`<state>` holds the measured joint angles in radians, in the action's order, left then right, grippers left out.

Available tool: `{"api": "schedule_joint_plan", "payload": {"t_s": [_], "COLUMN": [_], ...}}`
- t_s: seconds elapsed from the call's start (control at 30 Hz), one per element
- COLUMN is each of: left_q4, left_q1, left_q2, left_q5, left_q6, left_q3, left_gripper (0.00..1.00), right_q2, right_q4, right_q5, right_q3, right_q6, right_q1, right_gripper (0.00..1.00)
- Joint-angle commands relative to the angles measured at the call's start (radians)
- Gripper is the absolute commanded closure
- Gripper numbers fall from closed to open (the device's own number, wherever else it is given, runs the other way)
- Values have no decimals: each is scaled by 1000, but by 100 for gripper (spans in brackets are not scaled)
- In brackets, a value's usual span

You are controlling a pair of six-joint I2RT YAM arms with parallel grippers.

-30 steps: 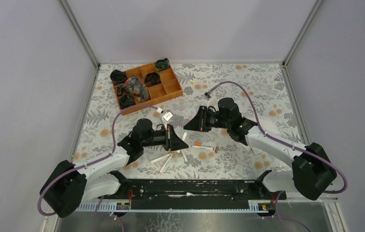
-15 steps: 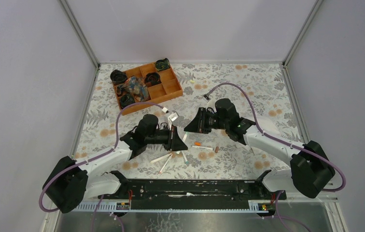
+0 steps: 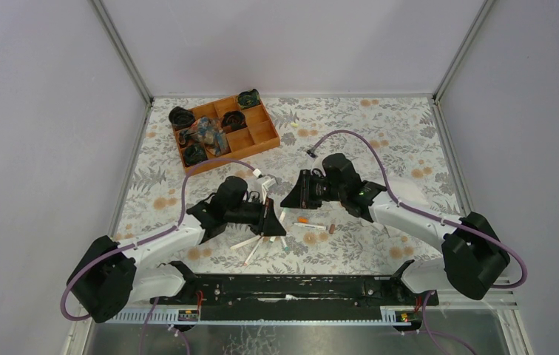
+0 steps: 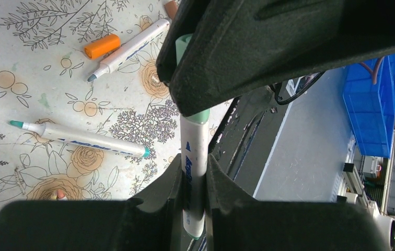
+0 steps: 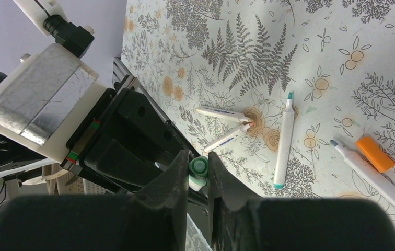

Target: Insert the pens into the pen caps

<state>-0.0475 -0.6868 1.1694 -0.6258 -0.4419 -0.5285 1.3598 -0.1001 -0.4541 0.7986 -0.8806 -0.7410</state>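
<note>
The robot's left gripper needs to let go of the white pen, now held above the loose pens, on the floral mat (image 3: 236, 196) between the tray and the loose pens.
My left gripper (image 3: 270, 218) (image 4: 194, 168) is shut on a white pen (image 4: 195, 157) with a green end. My right gripper (image 3: 296, 198) (image 5: 198, 163) is shut on a green pen cap (image 5: 197, 169). The two grippers meet tip to tip above the loose pens. In the left wrist view the cap (image 4: 184, 46) sits over the pen's upper end, mostly hidden by the right gripper's black fingers (image 4: 268, 47). Several more pens lie on the mat (image 3: 248, 242) (image 3: 310, 225) (image 5: 284, 140). An orange cap (image 3: 302, 220) (image 5: 374, 153) and a brown cap (image 3: 331, 228) lie beside them.
An orange compartment tray (image 3: 260, 139) with black items stands at the back left. A black rail (image 3: 284, 287) runs along the near edge. Grey walls enclose the floral mat on three sides.
My left gripper has moved right and my right gripper has moved left. The gap between them has closed, and the pen and the green cap have come together.
</note>
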Motion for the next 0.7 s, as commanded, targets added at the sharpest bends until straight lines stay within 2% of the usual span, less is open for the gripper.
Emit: {"api": "schedule_joint_plan", "payload": {"t_s": [0.0,0.4,0.57,0.67], "left_q4": [-269,-367,-341,-329], "left_q1": [18,31,37,38], "left_q2": [-1,-4,-8,-12], "left_q5": [90,24,30,51], "left_q6": [11,-38,-30,-27], "left_q3": [-92,-76,-84,-90], "left_gripper": [100,100,100,100], "right_q2": [0,-51,-62,-63], "right_q4": [48,10,138,153], "right_q5": [-287,-382,-396,-404], "right_q3": [-19,-63,-33,-36], "right_q6": [-43,7,120,130], "right_q1": [-127,-167,-181,-197], "right_gripper": [100,100,100,100]}}
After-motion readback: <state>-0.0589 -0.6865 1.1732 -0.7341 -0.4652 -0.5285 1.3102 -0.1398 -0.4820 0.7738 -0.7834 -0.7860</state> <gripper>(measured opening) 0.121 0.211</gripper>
